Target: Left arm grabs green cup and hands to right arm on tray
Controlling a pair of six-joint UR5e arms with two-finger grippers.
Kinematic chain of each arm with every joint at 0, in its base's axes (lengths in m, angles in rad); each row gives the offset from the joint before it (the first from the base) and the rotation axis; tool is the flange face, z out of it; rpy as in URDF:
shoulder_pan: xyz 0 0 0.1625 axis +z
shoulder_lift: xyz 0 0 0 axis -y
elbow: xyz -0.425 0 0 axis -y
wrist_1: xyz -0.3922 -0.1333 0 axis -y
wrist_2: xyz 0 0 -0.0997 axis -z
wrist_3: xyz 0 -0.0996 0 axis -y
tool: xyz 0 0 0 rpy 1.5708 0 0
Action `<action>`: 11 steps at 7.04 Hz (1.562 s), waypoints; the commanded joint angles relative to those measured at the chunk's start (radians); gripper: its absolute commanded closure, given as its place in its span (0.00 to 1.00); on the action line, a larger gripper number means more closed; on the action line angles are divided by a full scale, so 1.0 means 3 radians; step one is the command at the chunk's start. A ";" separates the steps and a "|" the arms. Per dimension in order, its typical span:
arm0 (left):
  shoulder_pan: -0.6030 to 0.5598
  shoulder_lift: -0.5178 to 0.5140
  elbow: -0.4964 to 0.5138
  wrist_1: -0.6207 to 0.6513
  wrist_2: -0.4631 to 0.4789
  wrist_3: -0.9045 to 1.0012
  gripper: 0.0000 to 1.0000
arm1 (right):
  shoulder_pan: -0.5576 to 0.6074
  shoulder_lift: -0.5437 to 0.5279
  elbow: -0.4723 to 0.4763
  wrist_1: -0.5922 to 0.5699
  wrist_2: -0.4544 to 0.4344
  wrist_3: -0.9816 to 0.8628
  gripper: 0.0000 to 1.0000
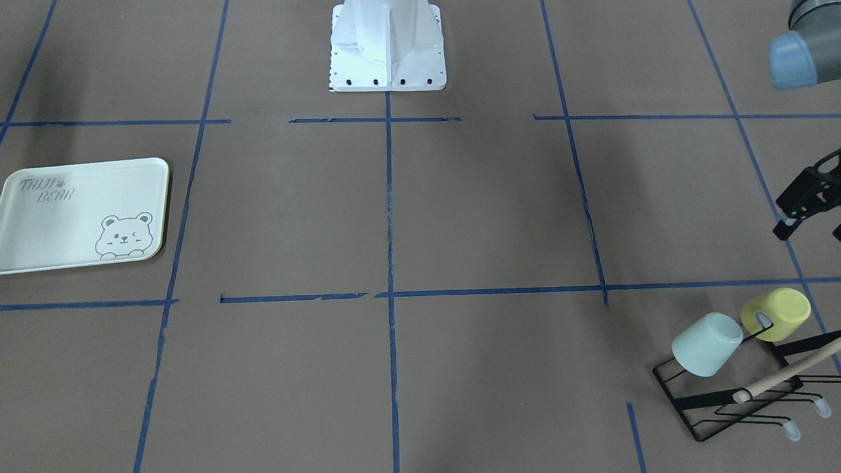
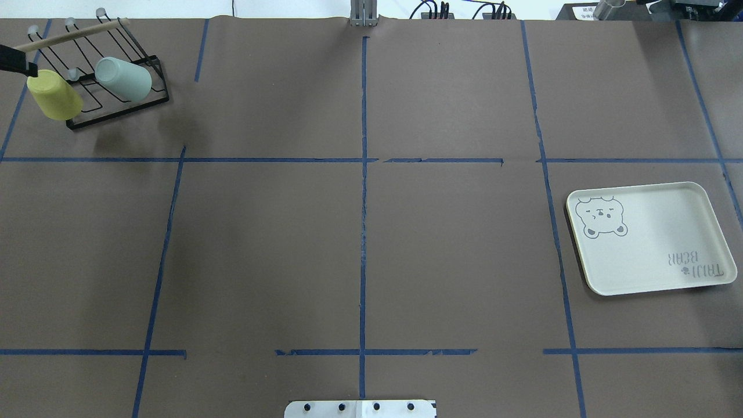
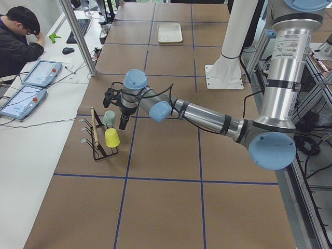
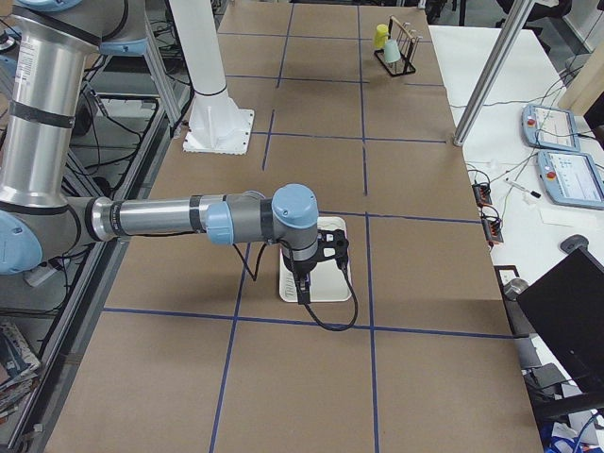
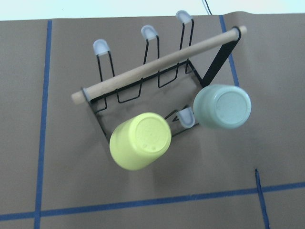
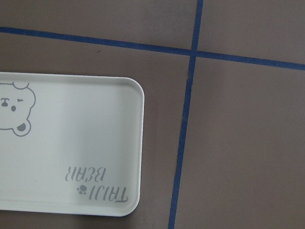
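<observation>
My left gripper is to close on the upper part of the green cup (image 1: 711, 328) (image 5: 225, 106) while the cup hangs on the rack, with my fingers on opposite sides of it.
The green cup (image 1: 706, 345) hangs tilted on a peg of a black wire rack (image 1: 723, 402), beside a yellow cup (image 1: 776, 314). It also shows in the overhead view (image 2: 123, 78) and in the left wrist view (image 5: 222, 106). My left gripper (image 1: 813, 228) is open and empty. It hovers above and just short of the rack, cut off by the view's edge. The tray (image 2: 650, 249) lies bare at the table's other end. My right gripper (image 4: 311, 264) hangs beside the tray (image 6: 71, 143), past its outer end. It shows only in the exterior right view, and it is open.
The rack (image 5: 143, 90) has a wooden bar (image 5: 157, 64) across its top and several bare pegs. The robot's white base (image 1: 387, 46) stands at the middle of the near edge. An operator (image 3: 18, 36) sits at a side desk with pendants (image 3: 39, 72).
</observation>
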 commanded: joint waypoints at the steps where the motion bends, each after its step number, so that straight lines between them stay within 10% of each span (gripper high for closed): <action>1: 0.0310 -0.0224 0.0285 -0.0589 0.0672 -0.0576 0.00 | 0.0000 0.0008 -0.0001 0.0001 0.0000 0.0000 0.00; 5: 0.0744 -0.0414 0.0761 -0.1311 0.1552 -0.0966 0.00 | 0.0000 0.0013 -0.0011 -0.0004 -0.0005 0.0005 0.00; 11: 0.0827 -0.0419 0.1257 -0.1752 0.1666 -0.0956 0.00 | 0.0000 0.0018 -0.0016 -0.0004 0.0000 0.0005 0.00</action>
